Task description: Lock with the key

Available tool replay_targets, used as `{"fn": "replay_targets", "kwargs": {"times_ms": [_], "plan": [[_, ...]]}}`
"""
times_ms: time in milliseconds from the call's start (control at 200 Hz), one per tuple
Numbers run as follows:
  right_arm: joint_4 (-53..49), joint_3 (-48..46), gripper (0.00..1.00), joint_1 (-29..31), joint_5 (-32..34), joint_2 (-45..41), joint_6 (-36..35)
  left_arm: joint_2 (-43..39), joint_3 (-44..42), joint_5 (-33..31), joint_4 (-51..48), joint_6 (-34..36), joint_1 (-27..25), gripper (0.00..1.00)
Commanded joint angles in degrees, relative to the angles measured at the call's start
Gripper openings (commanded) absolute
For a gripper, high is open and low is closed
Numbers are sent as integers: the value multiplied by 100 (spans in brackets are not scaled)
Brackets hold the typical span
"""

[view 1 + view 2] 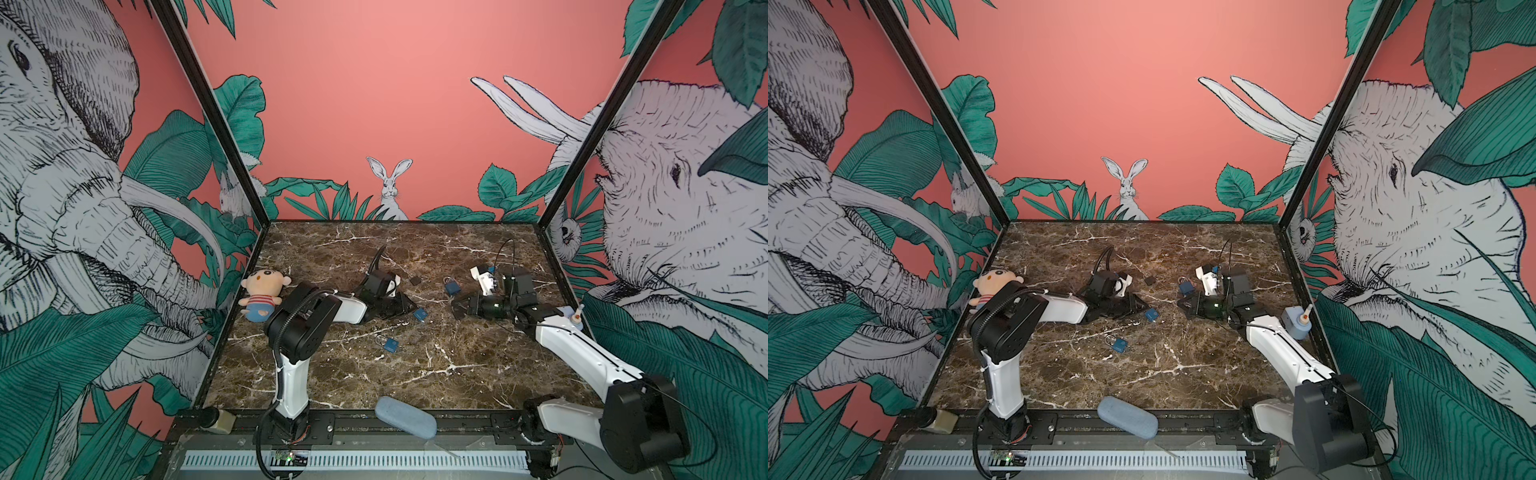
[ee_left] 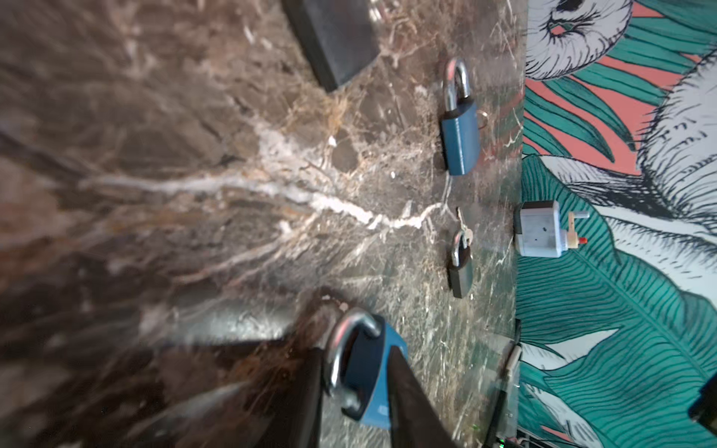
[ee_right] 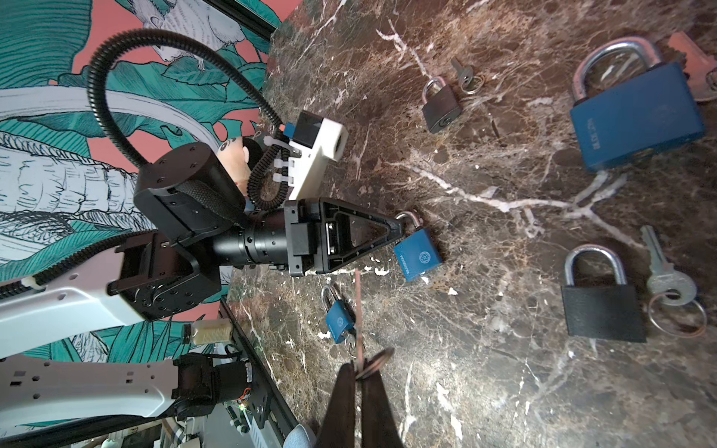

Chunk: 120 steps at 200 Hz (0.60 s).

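Note:
The thin key will go down from my right gripper beside the small blue padlock point(image 1: 425, 307) point(image 3: 436, 229) at the ends of my left gripper's fingers. The key is still held at the fingertips.
A small blue padlock point(image 2: 368, 372) point(image 3: 419, 254) point(image 1: 420, 314) point(image 1: 1151, 315) lies on the marble table point(image 1: 415, 374). The shackle end of this padlock sits between the parted fingers of my left gripper point(image 2: 355, 388) point(image 1: 409, 308) point(image 1: 1140, 308), which is open. My right gripper point(image 3: 359, 374) point(image 1: 459, 308) point(image 1: 1183, 305) hovers to the right of it, shut on a thin key point(image 3: 357, 310) with its ring point(image 3: 376, 362) at the fingertips. The key's blade points toward the left gripper. In both top views the key is too small to make out.
Other padlocks lie around: blue ones point(image 1: 390, 345) point(image 1: 452, 286) point(image 3: 636, 116), black ones point(image 3: 603, 306) point(image 3: 442, 104), some with a loose key beside them. A plush doll point(image 1: 262, 295) sits at the left wall, a grey device point(image 1: 1296, 322) at the right wall, a blue case point(image 1: 405, 415) on the front rail.

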Motion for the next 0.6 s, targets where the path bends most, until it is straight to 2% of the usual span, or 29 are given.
{"fn": "replay_targets", "kwargs": {"times_ms": [0,330,595], "plan": [[185,-12,0,12,47,-20,1,-221,1,-214,-333,98,-18,35],[-56,160,0,71,332,74,-184,-837,84,-998,-1556,564,-9,40],[-302,506,0,526,872,565,-585,-1266,5,-1406,-2064,768,3,40]]}}
